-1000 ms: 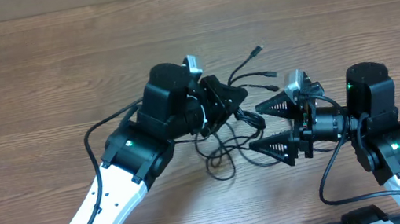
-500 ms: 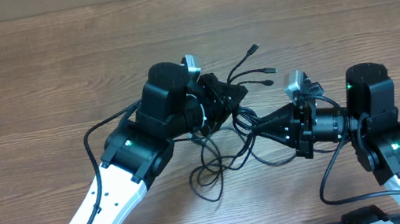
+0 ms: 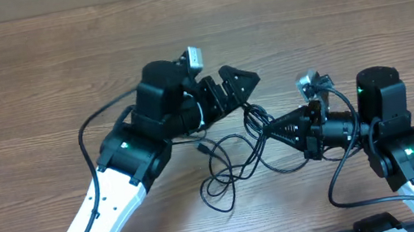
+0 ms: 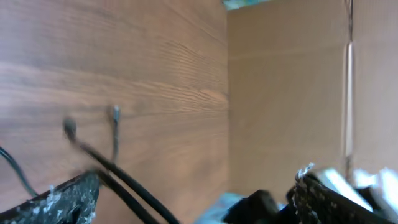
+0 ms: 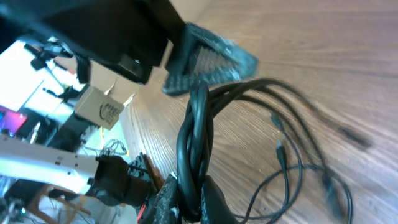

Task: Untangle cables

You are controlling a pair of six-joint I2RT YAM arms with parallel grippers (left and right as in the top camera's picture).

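My left gripper's open fingers reach just the bunched cables' top bend, so next I turn it and pinch the loops [image 3: 255,119] beside my right gripper.
The cables [image 3: 231,164] are thin black cords lying in tangled loops on the wooden table between the two arms. My right gripper [image 3: 269,132] is shut on a bunch of them; in the right wrist view the strands [image 5: 196,134] run up from between its pinched fingertips [image 5: 194,198]. My left gripper [image 3: 230,93] hovers just above and left of that spot, open and holding nothing. In the left wrist view two cords [image 4: 127,190] pass beside its left finger [image 4: 59,202], and two small plug ends [image 4: 115,112] rest on the table beyond.
The wooden table [image 3: 38,84] stretches out on all sides of the tangle. A brown cardboard wall [image 4: 286,93] stands behind the table's far edge. The left gripper's finger [image 5: 211,59] hangs close above the bunch held by the right.
The right gripper closed on the cables, then the left gripper opened, let go of them and pulled back up and left. The loops dropped and spread toward the lower left.
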